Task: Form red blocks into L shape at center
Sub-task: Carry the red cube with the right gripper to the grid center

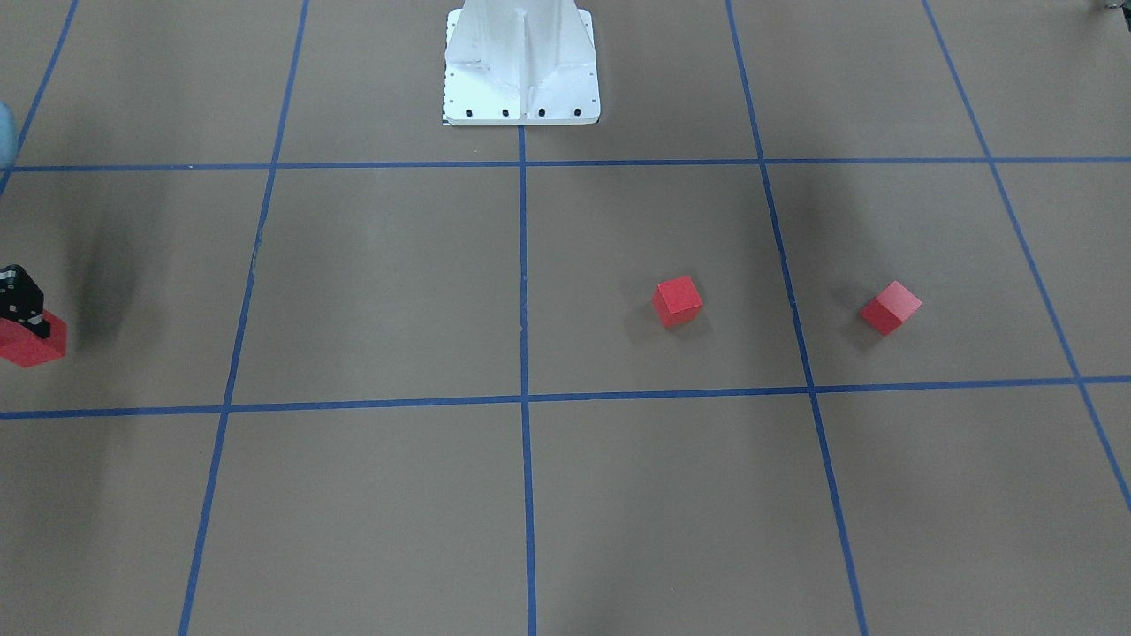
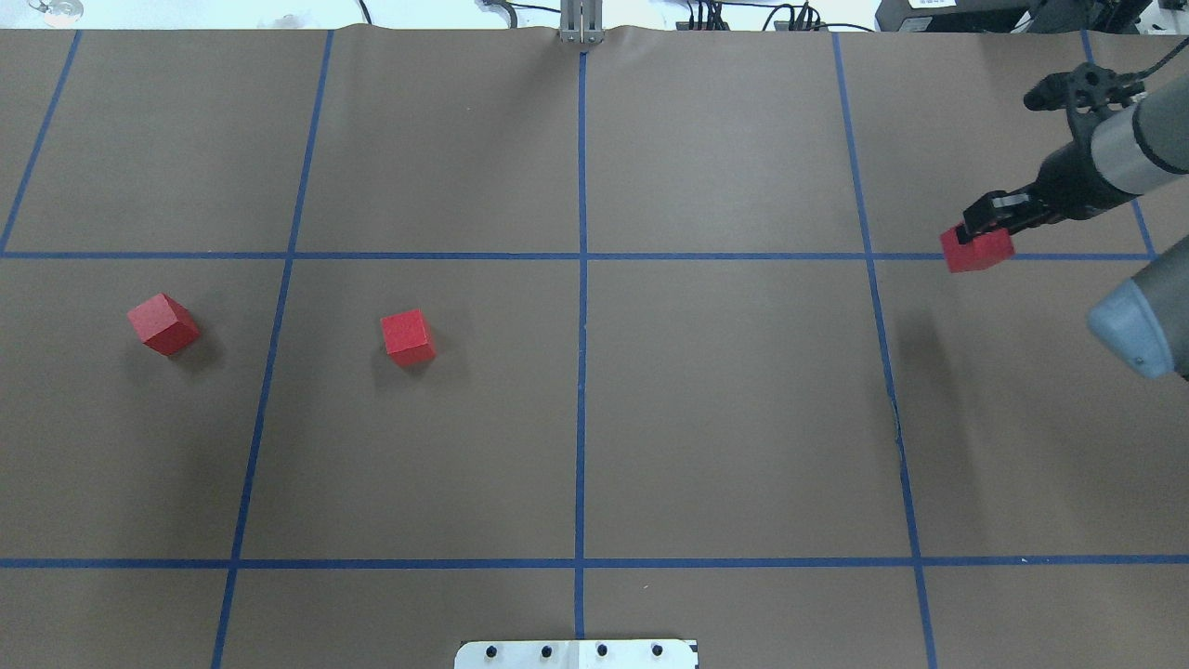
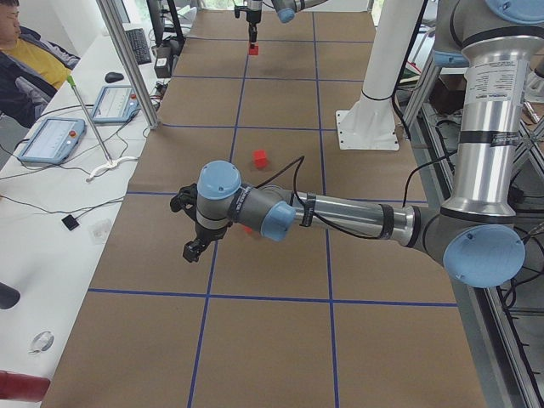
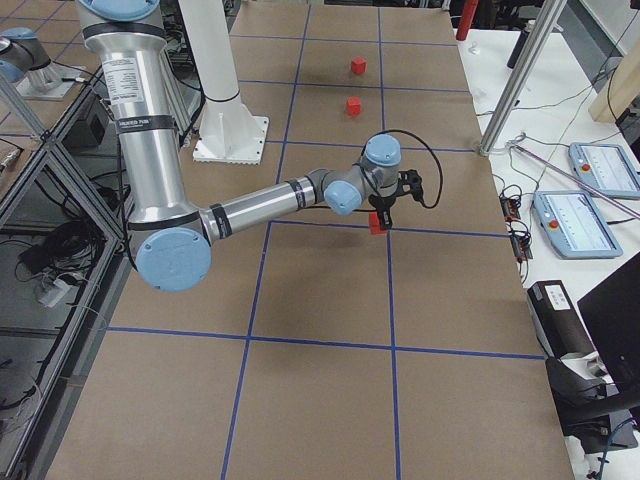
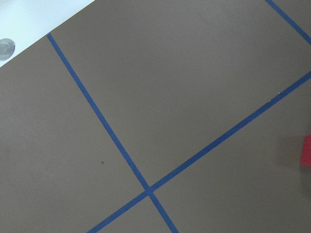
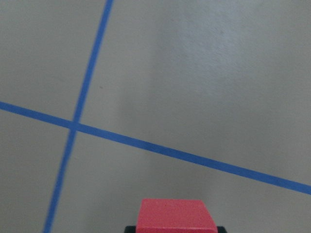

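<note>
Next, my right gripper lets go of the red block on the blue center line [image 1: 524,286], about three block widths short of the nearer red block.
My right gripper [image 2: 983,228] is shut on a red block [image 2: 977,253] and holds it above the table at the far right, well away from the center line [image 2: 581,372]. The block shows at the bottom of the right wrist view [image 6: 176,221] and at the left edge of the front-facing view [image 1: 34,343]. Two other red blocks lie on the left half: one [image 2: 408,336] a short way left of the center line, one [image 2: 163,323] farther left. My left gripper [image 3: 192,249] hovers over the table's left end. I cannot tell if it is open.
The white robot base [image 2: 576,655] stands at the near edge on the center line. The right arm's elbow [image 2: 1138,321] hangs over the near edge. An operator [image 3: 21,59] and control tablets [image 3: 51,140] are beside the table's far side.
</note>
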`<state>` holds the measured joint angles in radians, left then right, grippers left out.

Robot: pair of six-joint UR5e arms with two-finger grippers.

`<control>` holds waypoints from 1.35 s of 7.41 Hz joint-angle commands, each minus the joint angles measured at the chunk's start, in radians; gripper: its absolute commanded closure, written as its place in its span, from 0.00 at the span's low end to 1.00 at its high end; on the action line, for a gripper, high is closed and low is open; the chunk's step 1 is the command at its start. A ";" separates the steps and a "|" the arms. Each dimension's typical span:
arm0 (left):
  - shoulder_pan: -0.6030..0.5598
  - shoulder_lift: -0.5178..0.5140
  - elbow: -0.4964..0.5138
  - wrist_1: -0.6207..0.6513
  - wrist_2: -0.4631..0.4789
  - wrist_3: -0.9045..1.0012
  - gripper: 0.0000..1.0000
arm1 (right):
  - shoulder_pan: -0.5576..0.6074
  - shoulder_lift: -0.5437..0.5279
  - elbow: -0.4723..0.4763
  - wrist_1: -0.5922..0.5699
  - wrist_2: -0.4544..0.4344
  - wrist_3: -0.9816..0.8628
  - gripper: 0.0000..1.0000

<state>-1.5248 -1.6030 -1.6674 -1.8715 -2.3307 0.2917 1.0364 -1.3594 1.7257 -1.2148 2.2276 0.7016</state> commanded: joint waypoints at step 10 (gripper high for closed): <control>0.008 0.002 0.003 0.000 0.001 0.000 0.00 | -0.581 0.643 -0.271 -0.327 -0.437 0.675 1.00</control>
<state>-1.5171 -1.6028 -1.6652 -1.8713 -2.3301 0.2903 0.4828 -0.7397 1.4850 -1.5427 1.8186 1.3820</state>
